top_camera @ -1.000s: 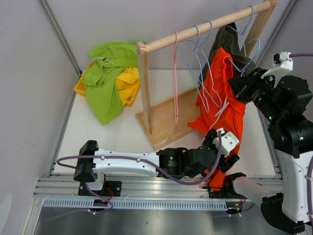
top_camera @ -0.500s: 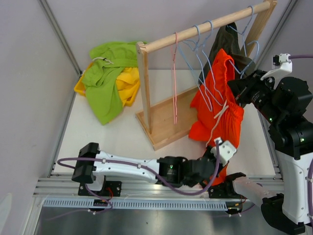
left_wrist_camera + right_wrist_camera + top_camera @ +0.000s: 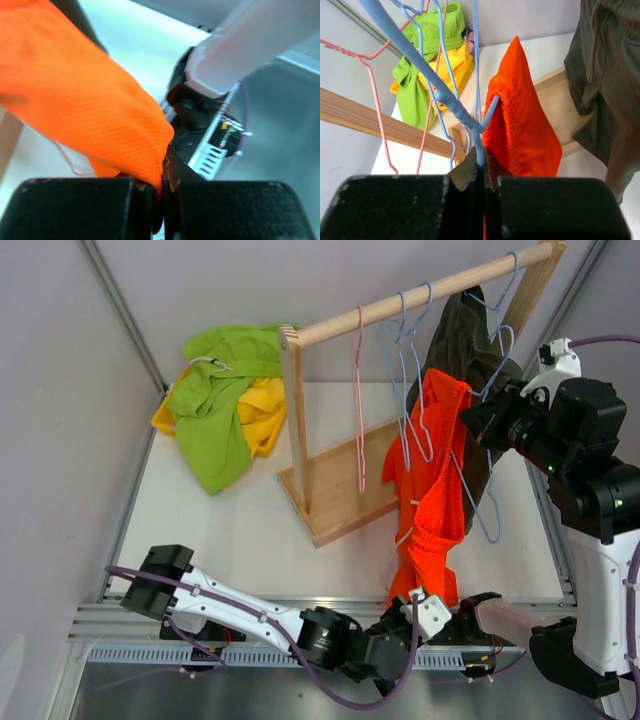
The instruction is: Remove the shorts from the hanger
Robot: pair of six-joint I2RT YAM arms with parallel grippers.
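Observation:
My right gripper will let go of the blue hanger, hanging from the rail next to the other bare blue hangers [image 3: 453, 355].
The orange shorts [image 3: 430, 490] hang stretched from a blue hanger [image 3: 478, 502] on the wooden rack [image 3: 400, 305]. My left gripper [image 3: 413, 608] is low at the near edge, shut on the orange shorts' [image 3: 85, 100] bottom hem; the fabric is pinched between the fingers of the gripper [image 3: 162, 200]. My right gripper [image 3: 472, 425] is shut on the blue hanger [image 3: 470, 120], the wire clamped between its pads [image 3: 495, 167], beside the orange waistband [image 3: 520, 120]. Dark olive shorts [image 3: 465, 340] hang behind on the rail.
Lime green shorts [image 3: 215, 410] and yellow shorts [image 3: 262, 410] lie piled at the back left of the table. A pink hanger [image 3: 358, 390] and other blue hangers [image 3: 405, 350] hang bare on the rail. The rack's wooden base [image 3: 335, 490] lies mid-table. The right arm's base [image 3: 250, 45] stands close to my left gripper.
My left gripper has shut on the orange shorts' hem and pulled back toward the near edge, drawing the shorts long. The right gripper and the hanger shifted slightly down.

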